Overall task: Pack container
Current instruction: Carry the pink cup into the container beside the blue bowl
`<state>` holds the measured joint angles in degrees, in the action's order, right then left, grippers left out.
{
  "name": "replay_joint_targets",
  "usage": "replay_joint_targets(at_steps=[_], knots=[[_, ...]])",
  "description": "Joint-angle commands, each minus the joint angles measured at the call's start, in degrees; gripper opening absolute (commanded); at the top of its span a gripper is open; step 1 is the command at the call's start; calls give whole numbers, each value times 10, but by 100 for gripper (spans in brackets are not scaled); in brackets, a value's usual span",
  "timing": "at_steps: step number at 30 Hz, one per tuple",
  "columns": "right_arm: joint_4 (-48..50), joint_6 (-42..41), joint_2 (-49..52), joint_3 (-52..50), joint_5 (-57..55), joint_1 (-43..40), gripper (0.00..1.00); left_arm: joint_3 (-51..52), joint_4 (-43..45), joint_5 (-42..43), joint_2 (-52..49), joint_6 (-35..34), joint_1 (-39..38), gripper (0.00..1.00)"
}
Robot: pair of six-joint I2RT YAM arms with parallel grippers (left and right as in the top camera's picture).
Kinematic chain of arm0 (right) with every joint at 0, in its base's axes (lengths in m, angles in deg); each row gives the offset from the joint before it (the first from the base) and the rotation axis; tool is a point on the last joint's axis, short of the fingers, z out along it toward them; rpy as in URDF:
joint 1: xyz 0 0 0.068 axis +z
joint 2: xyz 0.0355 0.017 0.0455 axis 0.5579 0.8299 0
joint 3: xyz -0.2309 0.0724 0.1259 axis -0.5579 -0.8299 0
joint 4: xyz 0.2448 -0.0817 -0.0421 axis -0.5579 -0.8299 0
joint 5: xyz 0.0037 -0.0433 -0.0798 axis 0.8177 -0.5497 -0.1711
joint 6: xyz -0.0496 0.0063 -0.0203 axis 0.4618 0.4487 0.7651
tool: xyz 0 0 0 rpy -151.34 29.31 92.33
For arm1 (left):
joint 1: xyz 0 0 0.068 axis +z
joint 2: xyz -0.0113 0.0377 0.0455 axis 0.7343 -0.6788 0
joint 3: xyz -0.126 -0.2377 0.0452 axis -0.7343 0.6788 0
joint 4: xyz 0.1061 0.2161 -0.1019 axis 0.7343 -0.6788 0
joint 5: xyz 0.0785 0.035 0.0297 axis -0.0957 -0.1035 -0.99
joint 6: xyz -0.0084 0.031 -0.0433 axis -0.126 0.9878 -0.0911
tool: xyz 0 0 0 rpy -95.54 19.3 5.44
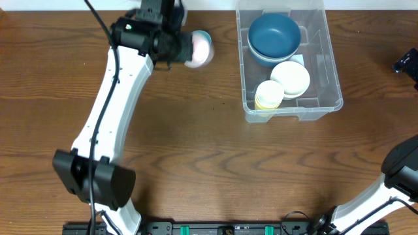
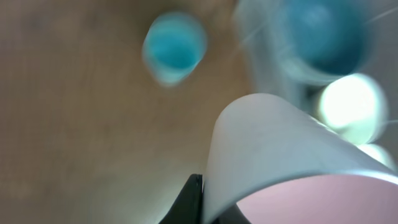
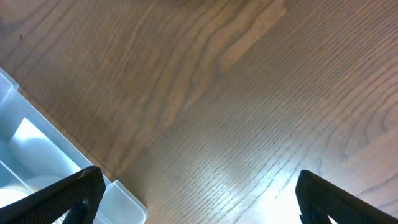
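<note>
I need to use my left gripper to set the pink cup down in the clear container [image 1: 257, 71] [image 2: 308, 98], between the blue bowl and the yellow cup.
The clear container [image 1: 289, 104] stands at the back right and holds a blue bowl [image 1: 274, 36], a white bowl [image 1: 291, 78] and a yellow cup [image 1: 268, 95]. My left gripper [image 1: 176, 47] is shut on the rim of a pink cup [image 1: 198, 51], held left of the container. In the blurred left wrist view the pink cup [image 2: 292, 162] fills the foreground at my left gripper [image 2: 214, 208]. A blue cup [image 2: 174, 46] stands on the table beyond it, and the container [image 2: 261, 37] is at the upper right. My right gripper [image 3: 199, 199] is open and empty beside the container's corner [image 3: 37, 155].
The wooden table [image 1: 209, 150] fills the views. The left arm [image 1: 111, 111] stretches from the front left to the back. The right arm's base [image 1: 405, 173] is at the front right, with its gripper [image 1: 407, 64] at the right edge.
</note>
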<state>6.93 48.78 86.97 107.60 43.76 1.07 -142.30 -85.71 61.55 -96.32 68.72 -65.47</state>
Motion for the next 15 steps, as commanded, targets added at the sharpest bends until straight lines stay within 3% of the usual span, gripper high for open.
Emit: replay_joint_targets(at_steps=[1, 8, 15], knots=[[-1, -6, -7, 0, 2, -2, 99, -11, 22, -1, 0, 25, -59, 6], [-1, -6, -8, 0, 2, -2, 99, -11, 79, -80, -60, 51, -157, 6], [-1, -6, -7, 0, 2, -2, 99, -12, 122, -100, -114, 59, -170, 6]])
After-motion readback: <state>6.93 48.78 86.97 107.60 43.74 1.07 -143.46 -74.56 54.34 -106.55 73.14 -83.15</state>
